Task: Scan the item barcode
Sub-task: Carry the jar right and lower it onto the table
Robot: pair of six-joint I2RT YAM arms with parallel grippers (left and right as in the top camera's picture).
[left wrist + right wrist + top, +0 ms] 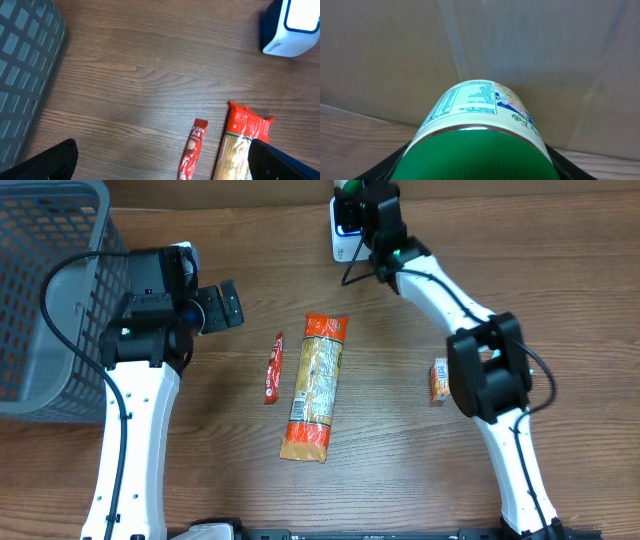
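My right gripper is holding the can, and it will set it free on the bare wood across the arm [546, 372] from the small orange packet.
My right gripper [479, 167] is shut on a can with a green lid [479, 150] and a white printed label [470, 102], its black fingers [397, 162] pressing both sides. Overhead, that gripper [362, 200] holds the can at the table's far edge, right beside the white and dark barcode scanner [344, 232]. I cannot make out a barcode on the label. My left gripper [222, 307] hangs open over bare wood at the left, holding nothing. In its wrist view the scanner [292, 27] stands at the top right.
A long pasta packet [315, 385] lies mid-table with a red sachet [272, 368] to its left. A small orange packet [439, 380] lies by the right arm. A grey mesh basket [45, 290] fills the left edge. A black cable runs along the right arm.
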